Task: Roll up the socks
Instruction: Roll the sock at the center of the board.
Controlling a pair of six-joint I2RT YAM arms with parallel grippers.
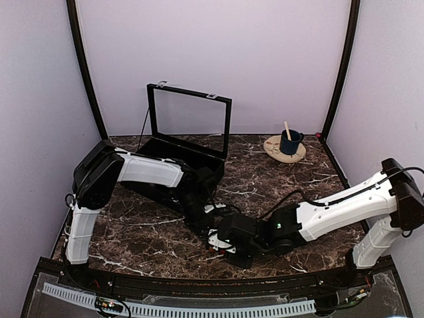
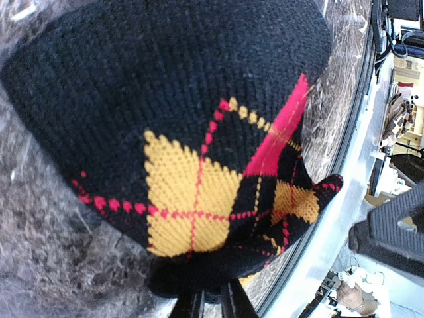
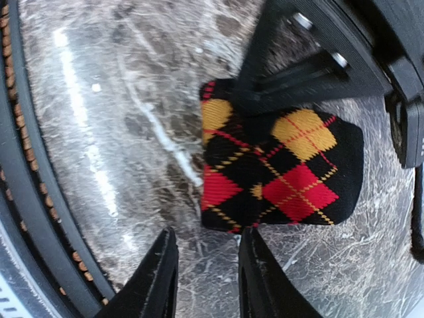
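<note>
The near end of the socks' fold lies loose while my left gripper pins the fold, so next my right gripper pinches that near end (image 3: 221, 217) before my left gripper moves away.
The socks (image 3: 278, 165) lie as a folded black bundle with red and yellow argyle diamonds on the marble table. They fill the left wrist view (image 2: 192, 146). My left gripper (image 2: 211, 301) has its fingers close together, shut on the bundle's edge. It reaches in from the upper right in the right wrist view (image 3: 248, 99). My right gripper (image 3: 205, 248) is open and empty, just short of the bundle's near edge, one finger (image 3: 255, 271) almost touching it. In the top view both grippers (image 1: 211, 215) (image 1: 220, 244) meet at the table's front centre and hide the socks.
A black box (image 1: 179, 156) with its lid raised stands at the back left. A blue mug (image 1: 289, 141) with a stick in it sits on a round wooden coaster at the back right. The table's front rail (image 3: 26, 199) runs close beside the right gripper.
</note>
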